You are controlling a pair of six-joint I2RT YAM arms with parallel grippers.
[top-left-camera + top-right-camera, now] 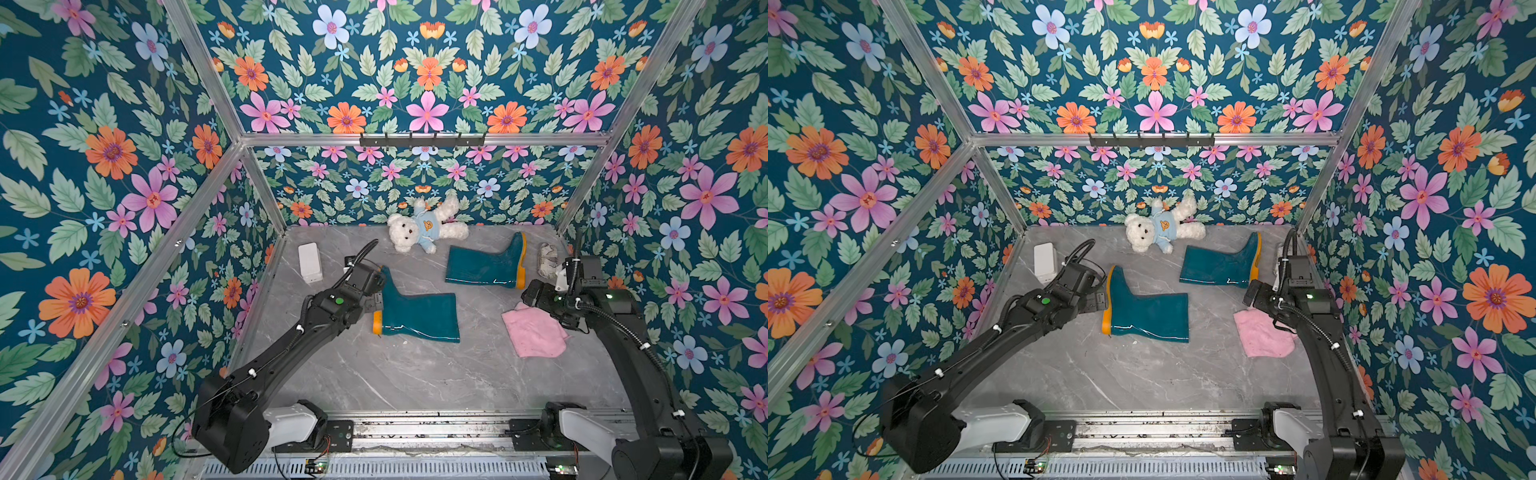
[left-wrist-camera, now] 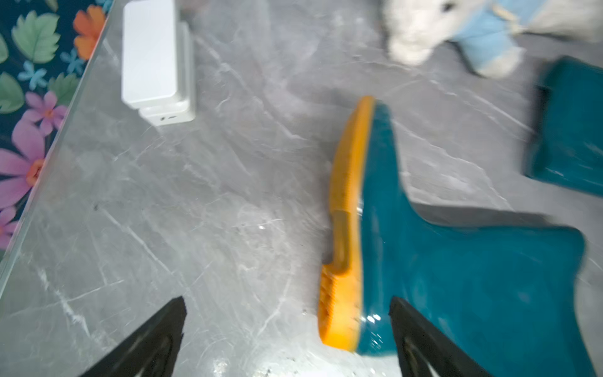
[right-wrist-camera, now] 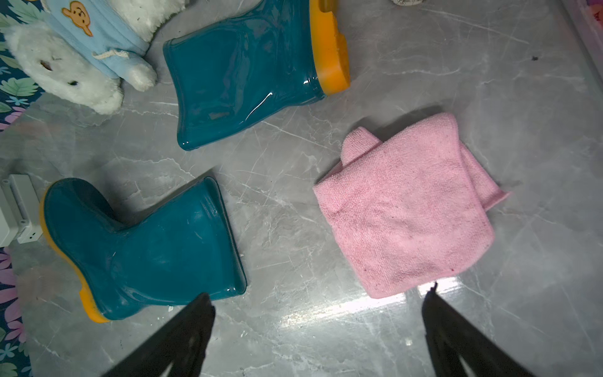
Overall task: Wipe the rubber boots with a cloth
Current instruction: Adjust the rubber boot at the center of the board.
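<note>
Next, my left gripper grabs the near boot by the back of its leg (image 1: 444, 334), close to the boot's opening.
Two glossy teal rubber boots with orange soles lie on their sides on the grey marble floor. The near boot (image 1: 419, 316) (image 1: 1150, 316) (image 3: 146, 248) lies left of centre and the far boot (image 1: 482, 266) (image 1: 1219, 266) (image 3: 241, 75) lies behind it. The pink cloth (image 1: 534, 332) (image 1: 1264, 334) (image 3: 408, 209) lies folded to the right. My left gripper (image 1: 375, 302) (image 2: 287, 303) is open above the near boot's (image 2: 456, 277) heel end and grips nothing. My right gripper (image 1: 530, 293) (image 3: 318, 297) is open over bare floor by the cloth's edge.
A white teddy bear (image 1: 424, 228) in a blue shirt lies at the back wall. A white box (image 1: 309, 262) stands at the back left, and a grey-white rag bundle (image 1: 548, 259) lies at the back right. Floral walls close in three sides.
</note>
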